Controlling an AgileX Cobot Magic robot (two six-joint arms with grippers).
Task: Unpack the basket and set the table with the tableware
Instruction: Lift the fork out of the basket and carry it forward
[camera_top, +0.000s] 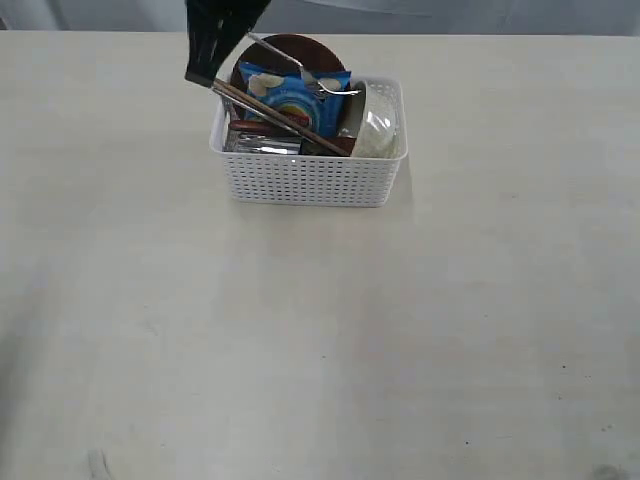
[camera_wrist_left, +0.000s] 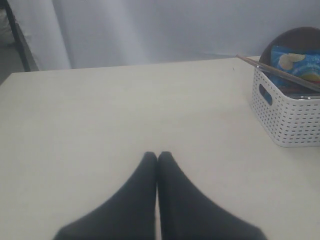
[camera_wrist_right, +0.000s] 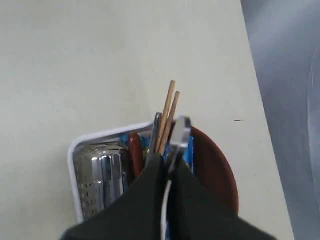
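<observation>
Next, I set the fork on the bare tabletop (camera_top: 194, 304) in front of the basket's steel cup corner with my right gripper.
The white basket (camera_top: 310, 180) stands at the far middle of the table (camera_top: 320, 340). It holds the brown plate (camera_top: 295, 48), off-white bowl (camera_top: 378, 125), steel cup (camera_top: 262, 143), red-brown spoon (camera_wrist_right: 134, 150), chopsticks (camera_top: 280, 115) lying slantwise, and a blue chips bag (camera_top: 290, 95). The fork (camera_top: 300, 65) slants up out of the basket. My right gripper (camera_wrist_right: 167, 159) hangs over the basket's left end (camera_top: 203, 75), shut on the fork's steel handle (camera_wrist_right: 180, 131). My left gripper (camera_wrist_left: 157, 155) is shut with nothing in it, low over bare table, left of the basket (camera_wrist_left: 287, 115).
The far table edge runs just behind the basket, with a grey backdrop (camera_wrist_left: 150, 30) beyond it. Broad pale tabletop stretches in front of and to both sides of the basket. The left arm does not show in the exterior view.
</observation>
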